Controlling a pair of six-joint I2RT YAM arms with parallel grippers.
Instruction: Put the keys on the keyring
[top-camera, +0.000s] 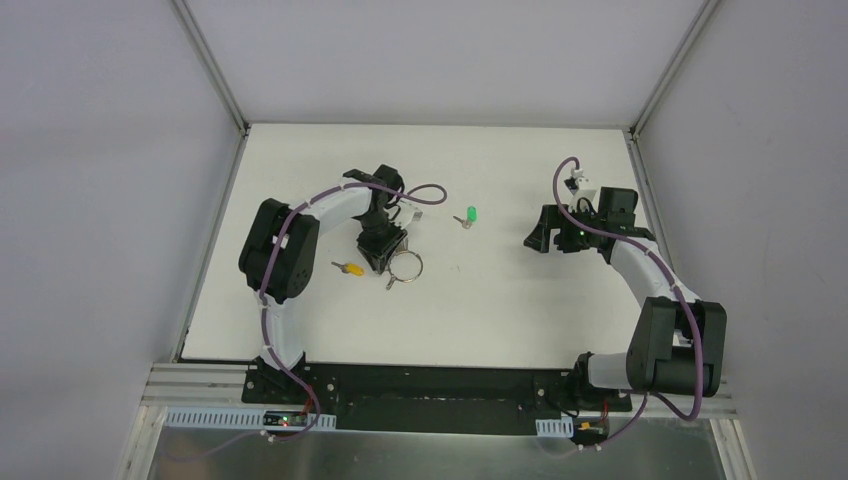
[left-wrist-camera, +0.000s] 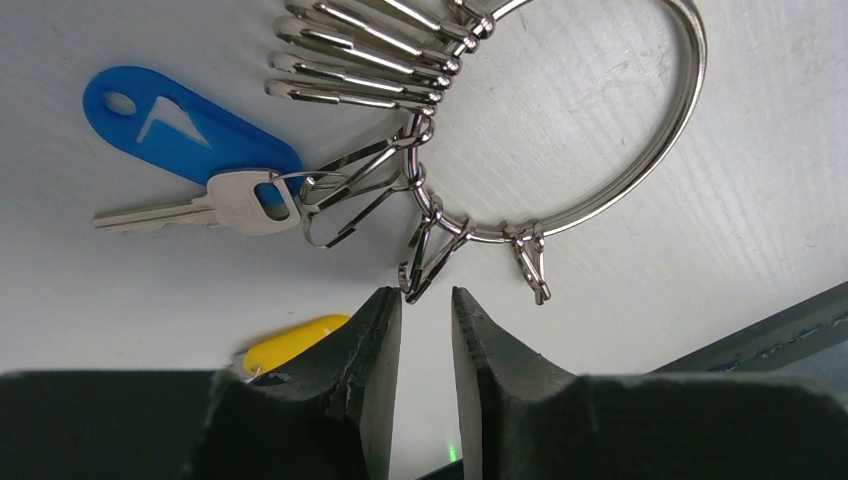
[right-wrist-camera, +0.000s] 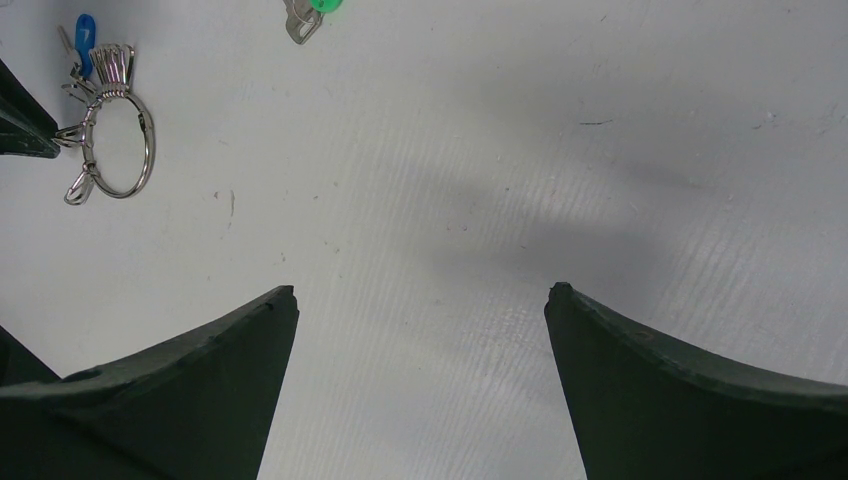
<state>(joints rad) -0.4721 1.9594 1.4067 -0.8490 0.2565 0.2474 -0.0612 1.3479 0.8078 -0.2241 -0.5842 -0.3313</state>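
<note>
Next, I pinch a single clip (left-wrist-camera: 415, 294) by its end with my left gripper and lift the keyring, as the ends of neighbouring clips meet at that gripper's fingers.
The keyring (top-camera: 405, 266) lies flat on the white table, a silver ring (left-wrist-camera: 660, 150) carrying a fan of snap clips and one blue-tagged key (left-wrist-camera: 180, 125). My left gripper (left-wrist-camera: 426, 295) sits right at its edge, fingers a narrow gap apart with nothing between them; one clip's tip lies just beyond the fingertips. The yellow-headed key (top-camera: 349, 268) rests on the table left of this gripper, partly hidden behind a finger (left-wrist-camera: 370, 340). The green-headed key (top-camera: 469, 216) lies alone mid-table, cut by the top edge in the right wrist view (right-wrist-camera: 318, 8). My right gripper (top-camera: 535, 238) hovers wide open and empty (right-wrist-camera: 422, 290).
The white table (top-camera: 520, 310) is walled by grey panels with metal rails on the left and right sides. The keyring (right-wrist-camera: 148, 150) shows far off at upper left in the right wrist view. A purple cable loops over each arm.
</note>
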